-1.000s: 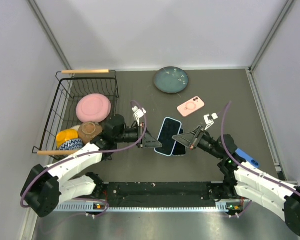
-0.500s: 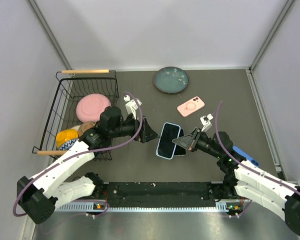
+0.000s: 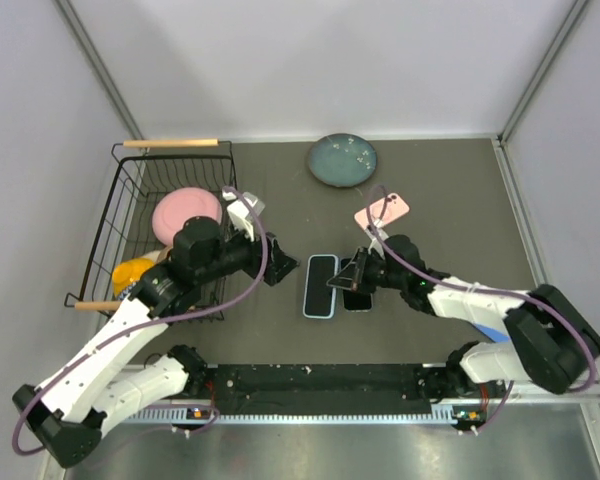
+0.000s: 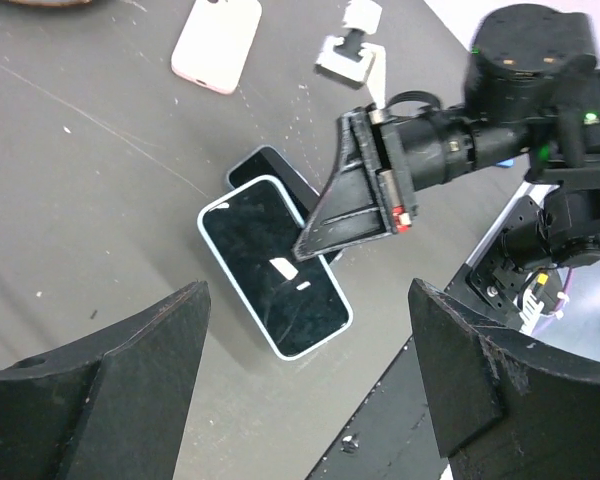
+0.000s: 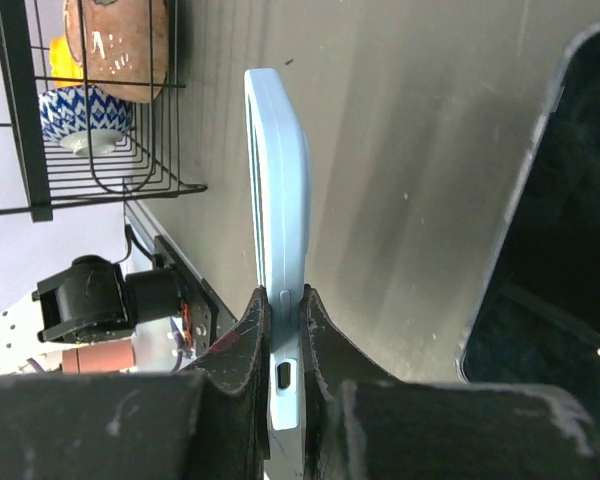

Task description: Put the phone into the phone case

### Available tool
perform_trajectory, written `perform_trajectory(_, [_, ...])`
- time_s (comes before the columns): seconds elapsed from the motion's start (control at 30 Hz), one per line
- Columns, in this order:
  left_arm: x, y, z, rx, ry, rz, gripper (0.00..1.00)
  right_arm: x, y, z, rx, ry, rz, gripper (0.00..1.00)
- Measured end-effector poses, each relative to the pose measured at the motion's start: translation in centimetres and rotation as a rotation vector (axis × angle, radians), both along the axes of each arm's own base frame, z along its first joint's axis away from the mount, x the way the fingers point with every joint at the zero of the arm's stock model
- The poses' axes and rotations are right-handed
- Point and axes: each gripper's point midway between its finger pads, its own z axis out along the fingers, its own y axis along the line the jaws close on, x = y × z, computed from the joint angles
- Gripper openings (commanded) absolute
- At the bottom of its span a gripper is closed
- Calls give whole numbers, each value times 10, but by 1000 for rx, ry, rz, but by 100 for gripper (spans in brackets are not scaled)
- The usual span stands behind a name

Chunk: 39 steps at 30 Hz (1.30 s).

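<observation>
The robot's right gripper will put the light-blue-rimmed phone down on the table (image 3: 316, 289) (image 5: 364, 165) just beside the black slab, toward the wire basket.
A phone (image 3: 320, 286) with a light-blue rim and a dark screen lies low at the table's middle. My right gripper (image 3: 347, 281) is shut on its right edge. In the right wrist view the blue edge (image 5: 276, 170) runs up from between the fingers (image 5: 246, 330). A black slab (image 3: 358, 298), a second phone, lies just to the phone's right. My left gripper (image 3: 282, 268) hangs open to the left of the phone, holding nothing. The phone (image 4: 275, 265) shows beyond its wide-apart fingers (image 4: 130, 360), clear of both.
A pink phone-shaped piece (image 3: 382, 211) with a ring on it lies behind the right arm. Further back is a dark green plate (image 3: 342, 160). A black wire basket (image 3: 116, 215) at the left holds a pink dish and bowls. A black rail runs along the near edge.
My left gripper opened, let go of the phone and drew back to the left and upward. The right gripper carried the phone left and lowered it flatter.
</observation>
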Motion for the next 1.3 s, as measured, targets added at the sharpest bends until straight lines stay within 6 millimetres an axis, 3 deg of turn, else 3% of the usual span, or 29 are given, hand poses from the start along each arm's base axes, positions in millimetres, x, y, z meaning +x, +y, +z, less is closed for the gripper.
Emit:
perform_trajectory(0.27, [-9,19,12,27,-112,13,87,31,35,-5,-20,33,76,0])
perform_trajectory(0.47, [-10,26,7,56,-136,23,87,31,32,-34,-81,96,95,5])
perform_trajectory(0.57, [-9,29,5,64,-140,34,87,30,27,-52,-128,148,104,12])
perform_trajectory(0.63, [-8,30,5,68,-145,41,87,33,25,-53,-138,163,108,25])
perform_trajectory(0.73, [-9,34,6,68,-160,54,88,39,23,-52,-170,149,112,30])
perform_trajectory(1.03, [-12,38,11,58,-186,64,88,62,10,-45,-284,106,80,29])
perform_trajectory(1.3, [-9,41,11,66,-189,87,88,71,13,-36,-292,83,61,16])
